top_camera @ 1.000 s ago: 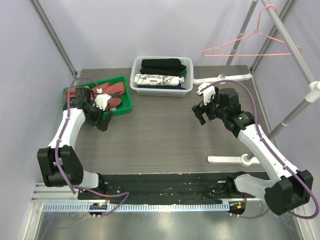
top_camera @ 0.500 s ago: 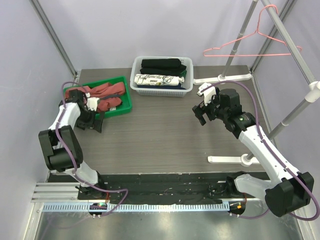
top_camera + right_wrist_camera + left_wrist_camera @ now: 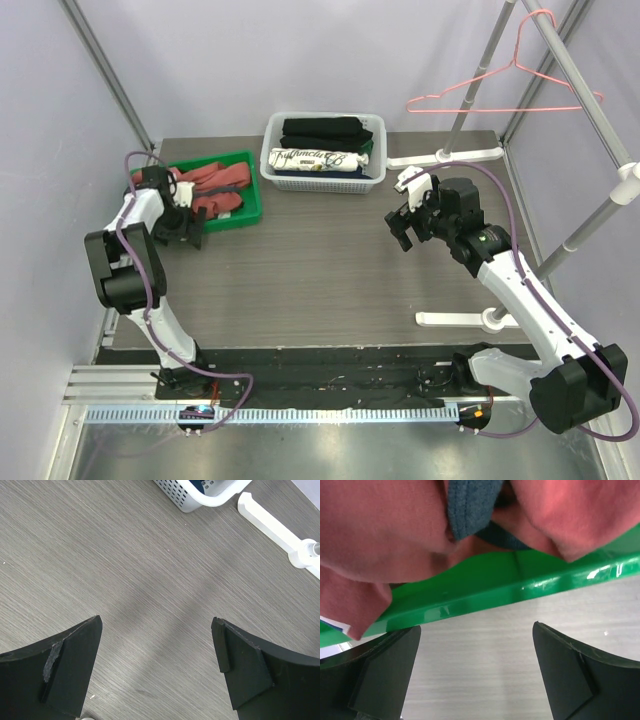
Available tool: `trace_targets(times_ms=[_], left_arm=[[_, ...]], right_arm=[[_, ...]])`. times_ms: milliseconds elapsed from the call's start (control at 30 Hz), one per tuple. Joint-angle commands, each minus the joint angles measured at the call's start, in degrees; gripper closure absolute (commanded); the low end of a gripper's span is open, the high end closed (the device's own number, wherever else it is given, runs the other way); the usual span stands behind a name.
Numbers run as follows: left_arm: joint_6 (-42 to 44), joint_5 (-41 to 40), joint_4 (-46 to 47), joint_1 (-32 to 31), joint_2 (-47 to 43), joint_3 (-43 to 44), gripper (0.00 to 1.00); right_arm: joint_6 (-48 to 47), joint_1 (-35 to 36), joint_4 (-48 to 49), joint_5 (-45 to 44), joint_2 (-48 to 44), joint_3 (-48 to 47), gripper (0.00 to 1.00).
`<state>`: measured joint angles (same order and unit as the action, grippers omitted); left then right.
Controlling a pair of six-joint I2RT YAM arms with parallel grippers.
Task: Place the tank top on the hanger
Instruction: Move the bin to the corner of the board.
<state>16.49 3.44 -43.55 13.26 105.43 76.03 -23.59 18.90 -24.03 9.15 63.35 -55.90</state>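
Note:
Next, my left gripper grabs the rust-red tank top by its navy trim (image 3: 199, 193) (image 3: 466, 519), close to the front rim of the green tray.
The rust-red tank top (image 3: 215, 183) lies crumpled in a green tray (image 3: 250, 215) at the table's back left. In the left wrist view its red folds (image 3: 380, 525) and navy trim (image 3: 470, 510) bulge over the tray's rim (image 3: 495, 587). My left gripper (image 3: 185, 232) hovers low, just in front of that rim, open (image 3: 476, 652), with only bare table between its fingers. The pink wire hanger (image 3: 500, 95) hangs from the rail at the back right. My right gripper (image 3: 404, 226) is open (image 3: 156, 637) above the table's middle right, holding nothing.
A white basket (image 3: 322, 165) of folded black and white printed clothes stands at the back centre; its corner (image 3: 200, 492) shows in the right wrist view. The white rack feet (image 3: 445, 155) (image 3: 465, 320) and slanted poles (image 3: 590, 215) occupy the right side.
My left arm has reached down and toward the back, and its gripper has slid left along the tray's front edge, still open. The right arm has not moved.

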Motion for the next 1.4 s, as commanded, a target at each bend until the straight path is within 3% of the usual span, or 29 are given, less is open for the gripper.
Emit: trace_targets(times_ms=[0,867,1367], left_arm=[[-1.72,-2.55,3.38,-0.16,2.67,4.03,0.0],[-4.62,-12.58,1.28,-5.87,16.91,25.21,0.0],[-3.84,-16.71,1.18,-8.24,21.84,32.51,0.0]], right_arm=[[0.13,-0.26,2.06,0.78,-1.39,0.09,0.0],[0.13,-0.35,2.24,1.22,-0.95,0.18,0.0],[0.13,-0.35,2.32,1.05,-1.04,0.26,0.0]])
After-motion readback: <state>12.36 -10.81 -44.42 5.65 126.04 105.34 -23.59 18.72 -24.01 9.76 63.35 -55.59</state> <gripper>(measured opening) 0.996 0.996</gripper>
